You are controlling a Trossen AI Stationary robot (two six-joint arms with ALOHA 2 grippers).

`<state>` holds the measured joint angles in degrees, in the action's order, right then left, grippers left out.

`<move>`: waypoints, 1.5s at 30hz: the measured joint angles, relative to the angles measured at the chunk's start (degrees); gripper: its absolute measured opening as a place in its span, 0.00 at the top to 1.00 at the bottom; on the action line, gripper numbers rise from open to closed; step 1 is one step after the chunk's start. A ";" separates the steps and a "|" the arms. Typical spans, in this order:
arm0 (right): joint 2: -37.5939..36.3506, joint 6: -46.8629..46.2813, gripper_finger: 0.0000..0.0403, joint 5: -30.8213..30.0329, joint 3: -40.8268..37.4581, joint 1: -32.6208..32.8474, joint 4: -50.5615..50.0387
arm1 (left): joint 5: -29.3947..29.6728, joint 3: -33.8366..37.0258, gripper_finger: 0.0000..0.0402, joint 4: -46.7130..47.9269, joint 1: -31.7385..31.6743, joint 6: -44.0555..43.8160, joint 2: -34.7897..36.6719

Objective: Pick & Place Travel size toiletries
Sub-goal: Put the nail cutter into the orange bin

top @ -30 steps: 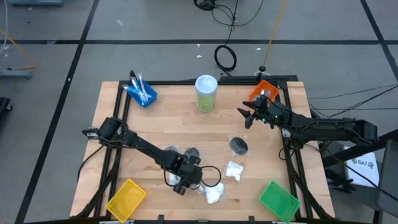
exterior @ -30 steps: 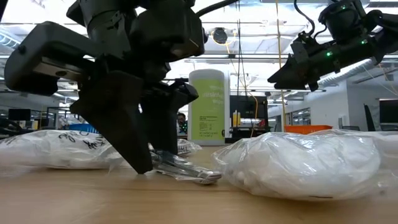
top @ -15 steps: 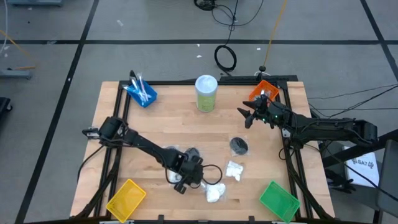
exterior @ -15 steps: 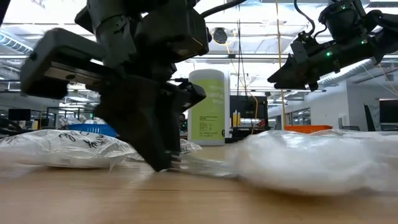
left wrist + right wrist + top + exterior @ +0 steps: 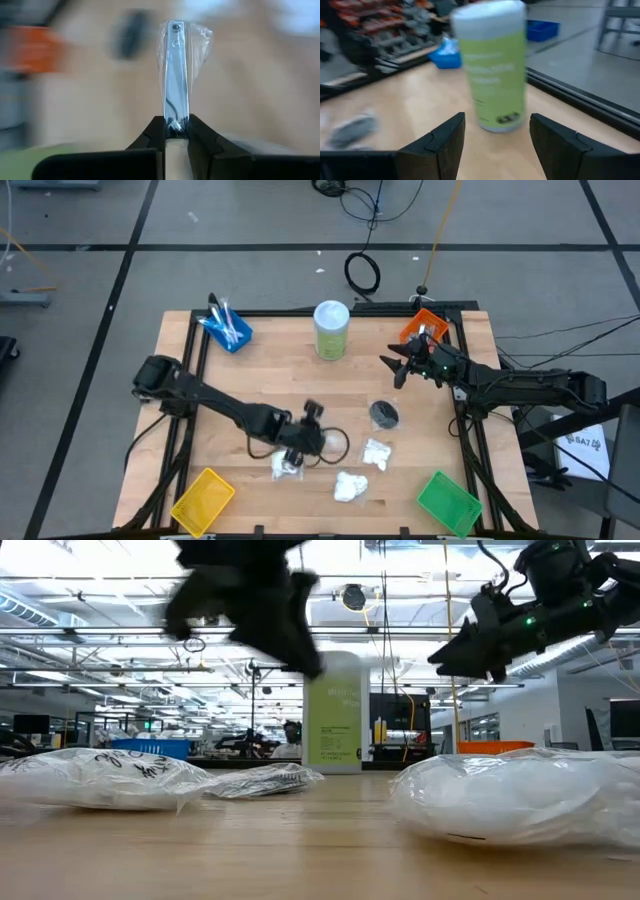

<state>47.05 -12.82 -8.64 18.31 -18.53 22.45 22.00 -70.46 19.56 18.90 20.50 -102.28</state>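
I will hand the silver piece from my left gripper to my right gripper over wood (image 5: 361, 368) between the canister and the dark grey disc.
My left gripper (image 5: 305, 428) is above the table's near middle, shut on a short silver piece in a clear wrapper (image 5: 175, 70); the low view shows it blurred, high up (image 5: 250, 595). White packets lie flat on the wood (image 5: 377, 453) (image 5: 348, 486) (image 5: 287, 465), and a dark grey disc (image 5: 384, 414) lies beside them. My right gripper (image 5: 393, 366) hovers open near the right edge, with the pale-green canister (image 5: 492, 65) ahead of it. My left gripper pinches the silver piece by its one end (image 5: 175, 126) between the two fingertips. The piece sticks straight out ahead, in line with the fingers, its clear wrapper loose around it. It is lifted clear of the table.
The pale-green canister (image 5: 332, 330) stands at the far middle. A blue bin with sticks (image 5: 228, 328) is far left, an orange bin (image 5: 425, 325) far right, a yellow bin (image 5: 203, 500) near left and a green bin (image 5: 448, 502) near right. Bare wood lies left of centre.
My left gripper has risen from the tabletop with the silver piece, carrying it up and a little toward the far edge, moving fast enough to blur. The white packet it stood over now lies uncovered.
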 joint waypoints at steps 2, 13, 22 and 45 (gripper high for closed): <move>0.00 -0.04 0.47 1.58 0.00 0.77 1.62 | 8.91 -0.02 0.92 -3.62 -0.63 2.34 1.69; 2.47 -0.53 0.47 5.85 0.02 9.22 9.60 | 23.67 -0.15 0.92 -21.83 -9.61 13.51 -0.48; 13.62 0.13 0.44 5.85 0.04 11.27 24.09 | 19.13 -0.15 0.92 -25.00 -12.62 15.28 -0.72; 26.26 -2.94 0.73 10.42 6.93 12.27 29.59 | 15.51 -0.15 0.89 -24.12 -12.50 14.32 -0.65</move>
<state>73.31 -15.76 1.78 25.23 -6.26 52.04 37.52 -70.61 -4.56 6.39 34.82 -102.94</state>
